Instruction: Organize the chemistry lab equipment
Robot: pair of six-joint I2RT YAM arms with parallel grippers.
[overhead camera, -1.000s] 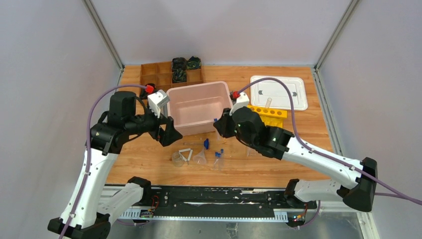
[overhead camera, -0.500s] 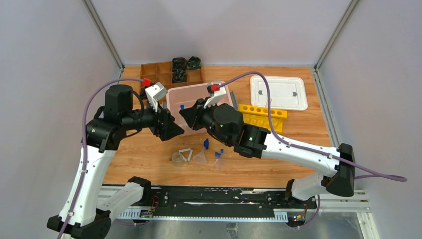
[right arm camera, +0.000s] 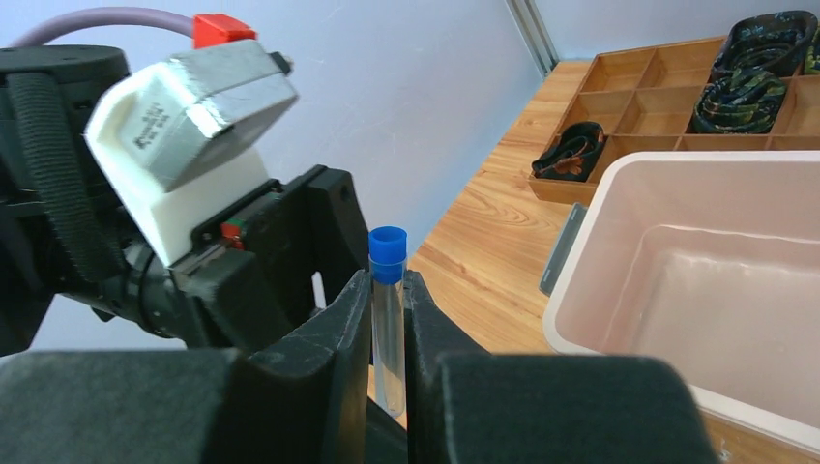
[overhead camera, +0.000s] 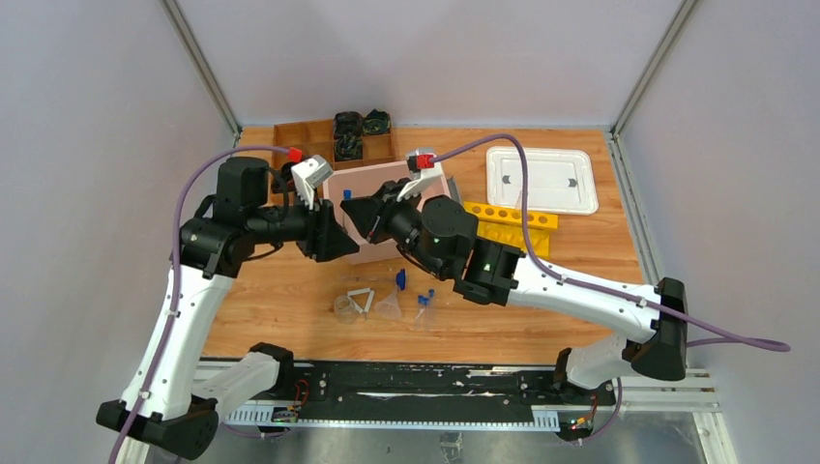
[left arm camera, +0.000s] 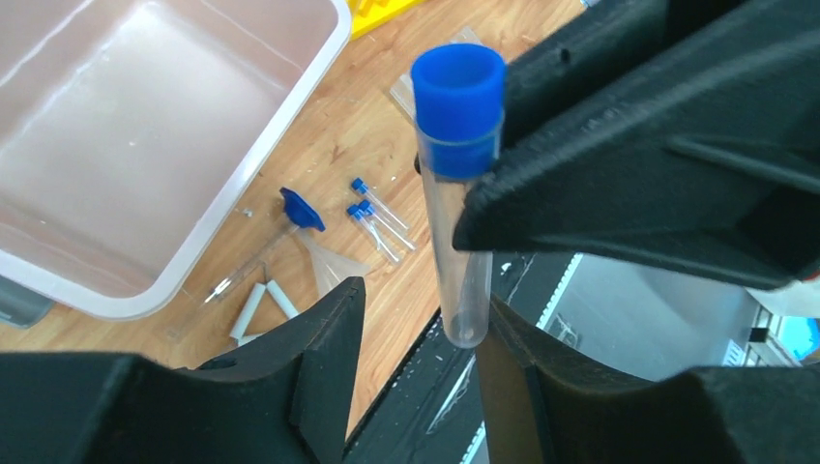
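Note:
My right gripper is pinching the tube from the side. My left gripper will hold the tube's rounded end while my right gripper takes the blue cap (left arm camera: 458,95) from above.
A clear tube with a blue cap (right arm camera: 389,319) stands upright, pinched between the fingers of my right gripper (right arm camera: 389,282). In the air in front of the pink bin, my left gripper (left arm camera: 421,307) brackets the same tube (left arm camera: 453,242). Its right finger is next to the tube's rounded end and its left finger (left arm camera: 329,329) stands well apart. From above, the two grippers meet at the blue cap (overhead camera: 345,206). On the wood below lie a small beaker (overhead camera: 344,308), a white wire triangle (overhead camera: 361,298), a funnel (overhead camera: 389,307), a blue-tipped rod (overhead camera: 399,279) and small blue-capped tubes (overhead camera: 424,300).
The large pink bin (overhead camera: 387,179) sits mid-table behind the grippers. The brown compartment box (overhead camera: 309,145) is at the back left, the white lid (overhead camera: 541,179) at the back right. A yellow holed tube rack (overhead camera: 508,224) lies in front of the lid.
My right arm has swung left from beside the yellow rack, carrying the tube up between the left gripper's fingers. The left gripper's jaws have narrowed around it.

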